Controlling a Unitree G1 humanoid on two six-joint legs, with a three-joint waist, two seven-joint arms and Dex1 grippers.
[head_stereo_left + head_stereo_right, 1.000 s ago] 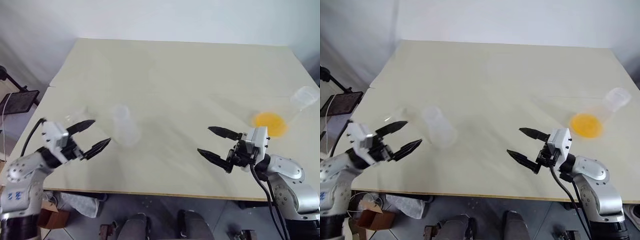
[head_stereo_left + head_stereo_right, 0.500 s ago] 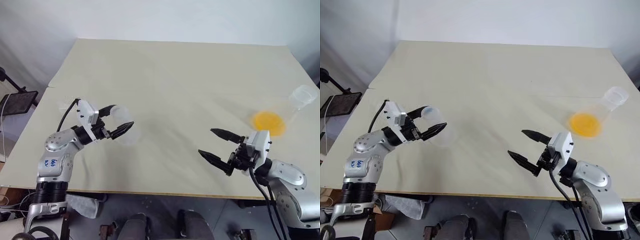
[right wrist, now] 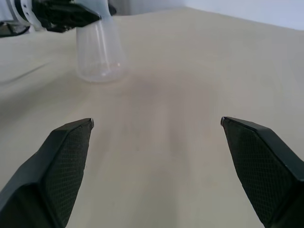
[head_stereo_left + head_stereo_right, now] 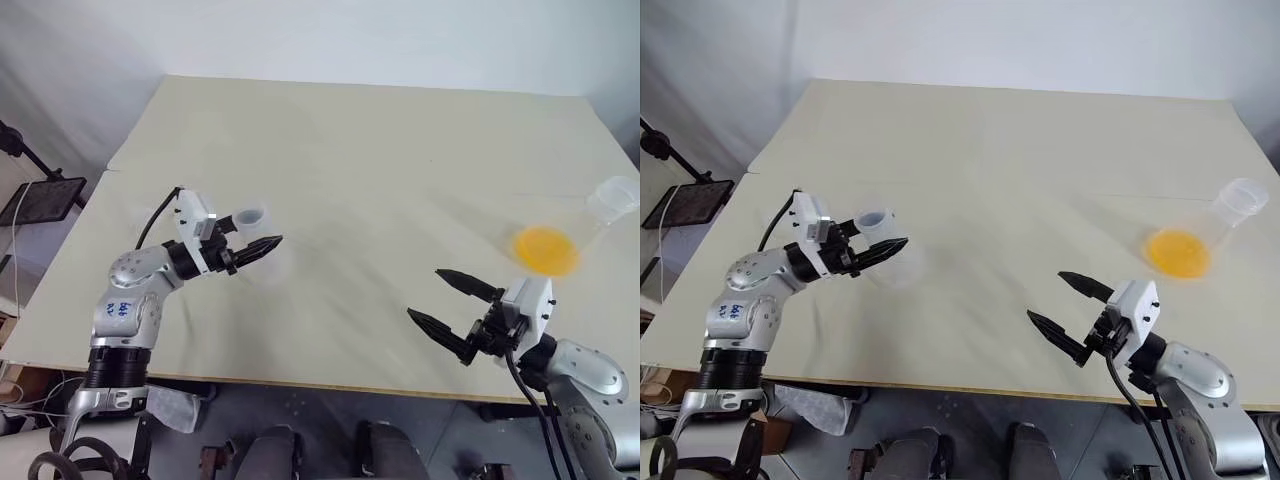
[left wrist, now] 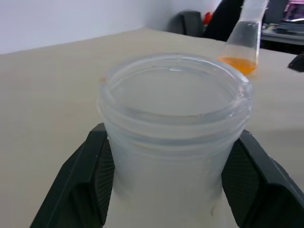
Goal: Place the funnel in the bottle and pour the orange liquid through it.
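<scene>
My left gripper has the small clear bottle. I will use it to set the bottle down on the bare cream table (image 4: 359, 272) between my grippers.
The small clear bottle (image 4: 251, 217) stands upright on the left part of the cream table (image 4: 360, 150). My left gripper (image 4: 257, 238) reaches in level from the left, shut on the bottle's neck. In the left wrist view its fingers (image 5: 97, 175) press on both sides of the neck (image 5: 173, 95). The orange liquid (image 4: 545, 250) lies shallow in a larger clear flask (image 4: 612, 198) at the right edge. My right gripper (image 4: 426, 294) hovers open and empty over the table's front right, well apart from both vessels. I cannot make out the funnel.
A black stand with a mesh tray (image 4: 45, 198) sits off the table's left side. The table's front edge (image 4: 330, 385) runs just below both arms. In the right wrist view, bare tabletop (image 3: 156, 95) lies between the right gripper and the bottle (image 3: 99, 52).
My left arm swung in from the left front to the bottle, and its fingers closed around the neck. The right gripper drew back slightly toward the front edge, still open.
</scene>
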